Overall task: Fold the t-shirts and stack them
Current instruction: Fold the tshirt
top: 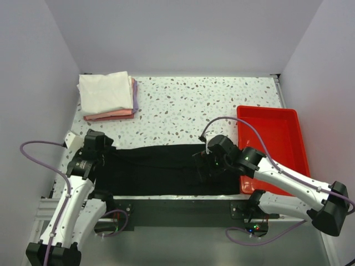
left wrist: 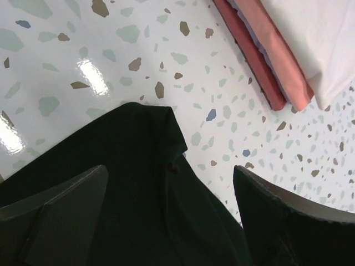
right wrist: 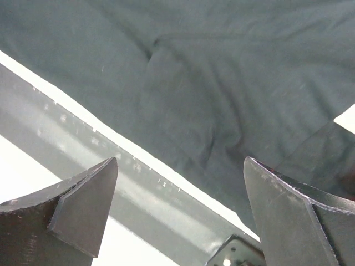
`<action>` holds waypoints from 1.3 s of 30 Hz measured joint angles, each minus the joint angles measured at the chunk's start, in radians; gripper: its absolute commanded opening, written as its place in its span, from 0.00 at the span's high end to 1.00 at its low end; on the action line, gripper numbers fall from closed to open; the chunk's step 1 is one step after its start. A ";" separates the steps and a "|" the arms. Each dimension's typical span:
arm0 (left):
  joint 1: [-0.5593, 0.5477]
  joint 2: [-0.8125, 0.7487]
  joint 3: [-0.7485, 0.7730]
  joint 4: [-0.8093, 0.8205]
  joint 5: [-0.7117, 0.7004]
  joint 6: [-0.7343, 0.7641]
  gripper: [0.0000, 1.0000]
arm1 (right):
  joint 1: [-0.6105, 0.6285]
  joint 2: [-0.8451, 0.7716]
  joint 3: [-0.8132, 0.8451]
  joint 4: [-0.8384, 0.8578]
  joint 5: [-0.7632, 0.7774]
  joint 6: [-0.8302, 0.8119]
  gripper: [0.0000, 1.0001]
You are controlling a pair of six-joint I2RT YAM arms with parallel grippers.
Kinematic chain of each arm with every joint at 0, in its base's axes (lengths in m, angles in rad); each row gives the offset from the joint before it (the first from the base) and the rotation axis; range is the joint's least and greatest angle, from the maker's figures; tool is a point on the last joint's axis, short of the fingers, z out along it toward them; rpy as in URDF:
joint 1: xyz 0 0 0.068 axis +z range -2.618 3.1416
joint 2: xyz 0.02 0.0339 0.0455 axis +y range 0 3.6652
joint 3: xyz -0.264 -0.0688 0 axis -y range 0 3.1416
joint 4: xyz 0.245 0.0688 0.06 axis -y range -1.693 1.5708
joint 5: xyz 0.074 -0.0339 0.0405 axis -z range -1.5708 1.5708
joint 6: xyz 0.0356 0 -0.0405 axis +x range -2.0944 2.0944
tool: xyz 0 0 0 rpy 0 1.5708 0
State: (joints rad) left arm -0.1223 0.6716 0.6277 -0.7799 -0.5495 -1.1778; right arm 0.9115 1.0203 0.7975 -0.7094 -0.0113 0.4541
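Observation:
I can see a crumpled tuck in the black t-shirt's corner beneath my open left gripper, so next I should lower that gripper and pinch the corner's tip (left wrist: 165, 112) before folding.
A large black t-shirt (top: 161, 169) lies as a long folded strip along the table's near edge. My left gripper (top: 95, 145) hovers over its left end, jaws wide open. In the left wrist view the shirt's black corner (left wrist: 144, 183) lies rumpled, with a small raised fold, between and below the fingertips (left wrist: 83, 191), held by neither. My right gripper (top: 205, 165) stands open over the strip's right part. The right wrist view shows the shirt (right wrist: 211, 83) lying flat up to the table's edge (right wrist: 138, 152). Folded t-shirts, white over pink and lavender, sit stacked (top: 106, 95) at the far left.
A red plastic tray (top: 272, 138) stands at the right, close beside the shirt's right end and my right arm. The speckled table (top: 194, 105) is walled at the back and on both sides. A metal rail (right wrist: 111, 183) runs below the near edge.

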 measured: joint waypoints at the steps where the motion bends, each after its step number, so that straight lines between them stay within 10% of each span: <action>1: 0.000 0.020 0.000 0.010 0.010 0.015 0.04 | 0.000 0.002 0.008 0.006 0.015 0.000 0.01; 9: 0.002 0.275 0.000 0.144 0.122 0.181 0.17 | -0.025 0.105 0.029 0.037 0.088 0.007 0.01; 18: 0.002 0.441 0.005 0.158 0.175 0.243 0.75 | -0.162 0.134 0.011 0.090 0.047 0.008 0.01; 33: 0.007 0.409 0.005 -0.102 -0.018 0.016 0.61 | -0.198 0.255 -0.008 0.159 -0.023 -0.019 0.01; 39: 0.011 0.407 0.031 -0.137 0.005 0.028 0.29 | -0.207 0.269 -0.008 0.170 -0.039 -0.043 0.01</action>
State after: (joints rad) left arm -0.1116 1.0790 0.6582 -0.9165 -0.5449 -1.1500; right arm 0.7044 1.2892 0.7895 -0.5396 -0.0498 0.4110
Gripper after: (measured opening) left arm 0.553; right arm 0.986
